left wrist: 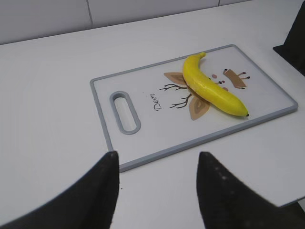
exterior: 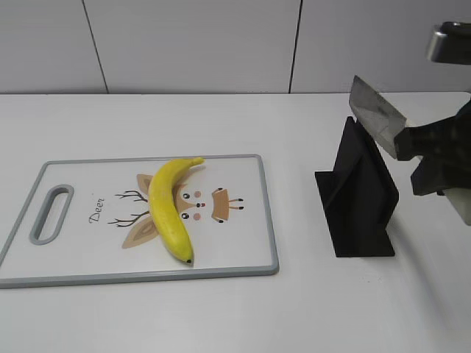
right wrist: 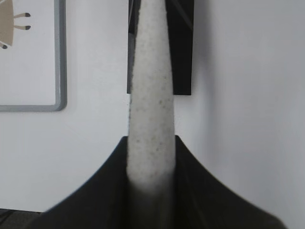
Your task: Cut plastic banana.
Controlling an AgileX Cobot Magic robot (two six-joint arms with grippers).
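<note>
Next, I release the knife, now held just above the stand, from my right gripper against the slanted side of the black knife stand (exterior: 380, 173) (right wrist: 164, 43).
The plastic banana (exterior: 171, 207) is glossy yellow and lies across the deer print in the middle of the white cutting board (exterior: 243, 243). It also shows in the left wrist view (left wrist: 209, 88). My right gripper (exterior: 412, 147) is shut on a knife (exterior: 375, 114), which it holds in the air just above the black knife stand (exterior: 360, 195). In the right wrist view the jaws (right wrist: 151, 140) clamp the speckled grey knife handle (right wrist: 150, 90). My left gripper (left wrist: 157, 164) is open and empty, hovering near the board's front corner (left wrist: 126, 164). It is out of the exterior view.
The board has a grey rim and a handle slot (exterior: 51, 213) at its left end. Its right corner shows in the right wrist view (right wrist: 59, 71), left of the stand (right wrist: 183, 47). A white tiled wall (exterior: 191, 44) runs along the back of the table.
</note>
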